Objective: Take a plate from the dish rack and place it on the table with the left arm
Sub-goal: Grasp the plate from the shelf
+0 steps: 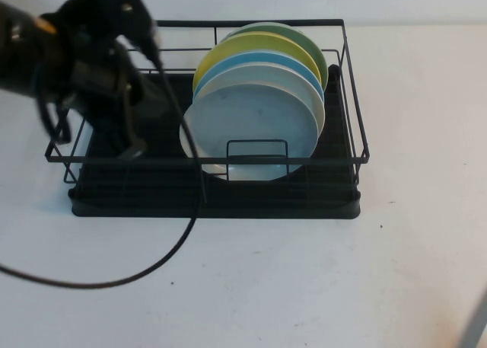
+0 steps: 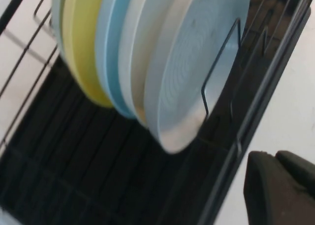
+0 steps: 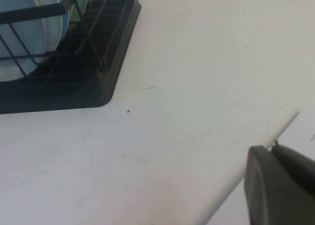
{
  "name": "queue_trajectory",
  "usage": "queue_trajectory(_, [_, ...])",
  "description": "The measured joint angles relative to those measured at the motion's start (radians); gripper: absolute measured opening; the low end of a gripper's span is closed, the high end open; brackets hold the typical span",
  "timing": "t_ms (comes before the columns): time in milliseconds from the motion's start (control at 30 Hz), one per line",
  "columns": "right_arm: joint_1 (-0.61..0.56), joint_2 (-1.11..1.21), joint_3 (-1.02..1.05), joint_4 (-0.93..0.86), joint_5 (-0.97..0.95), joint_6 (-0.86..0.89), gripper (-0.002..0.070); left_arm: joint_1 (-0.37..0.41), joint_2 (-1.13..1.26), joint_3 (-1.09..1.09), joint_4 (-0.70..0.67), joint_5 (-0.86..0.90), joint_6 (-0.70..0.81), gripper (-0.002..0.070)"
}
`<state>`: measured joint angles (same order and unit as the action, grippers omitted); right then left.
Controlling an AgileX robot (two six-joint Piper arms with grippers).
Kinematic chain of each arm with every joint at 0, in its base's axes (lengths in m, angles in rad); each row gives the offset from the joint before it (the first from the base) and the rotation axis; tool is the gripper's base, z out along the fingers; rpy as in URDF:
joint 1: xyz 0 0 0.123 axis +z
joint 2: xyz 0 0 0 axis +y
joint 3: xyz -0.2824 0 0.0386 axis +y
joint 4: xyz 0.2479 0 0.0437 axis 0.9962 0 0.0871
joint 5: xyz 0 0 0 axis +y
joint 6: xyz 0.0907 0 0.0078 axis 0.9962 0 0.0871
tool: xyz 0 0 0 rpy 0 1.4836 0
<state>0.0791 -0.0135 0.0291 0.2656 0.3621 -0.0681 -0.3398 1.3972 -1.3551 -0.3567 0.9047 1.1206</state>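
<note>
Next, I close my left gripper on the upper rim [image 1: 198,98] [image 2: 152,104] of the pale grey-blue plate, on the side that faces the empty half of the dish rack.
The pale grey-blue plate [image 1: 251,123] stands upright at the front of a row of plates in the black wire dish rack [image 1: 358,146]. My left gripper [image 1: 131,148] hangs over the rack's left half, to the left of the plate and apart from it. Its fingers look shut and empty. In the left wrist view the plate [image 2: 197,62] stands behind a wire loop, and the left gripper [image 2: 273,157] shows above the rack's rail [image 2: 256,102]. My right gripper [image 3: 270,148] is shut and empty over the table [image 3: 197,87], away from the rack [image 3: 113,62].
Behind the plate stand a whiter plate [image 1: 316,97], a blue plate [image 1: 262,61], a yellow plate [image 1: 251,43] and a green plate [image 1: 304,37]. The left arm's black cable [image 1: 152,266] loops over the white table [image 1: 319,287] in front of the rack.
</note>
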Motion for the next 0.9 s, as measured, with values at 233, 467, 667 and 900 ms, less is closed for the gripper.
queue_trajectory(233, [0.0,0.0,0.0,0.0,0.0,0.0,-0.002,-0.055,0.173,-0.153,0.005,-0.015,0.065,0.0075])
queue_trajectory(467, [0.0,0.0,0.0,0.0,0.0,0.0,-0.002,-0.122,0.251,-0.189,0.006,-0.057,0.265,0.0395])
queue_trajectory(667, [0.0,0.0,0.0,0.0,0.0,0.0,-0.002,-0.132,0.307,-0.189,-0.02,-0.162,0.294,0.0438])
queue_trajectory(900, [0.0,0.0,0.0,0.0,0.0,0.0,-0.002,-0.132,0.374,-0.189,-0.036,-0.261,0.298,0.0437])
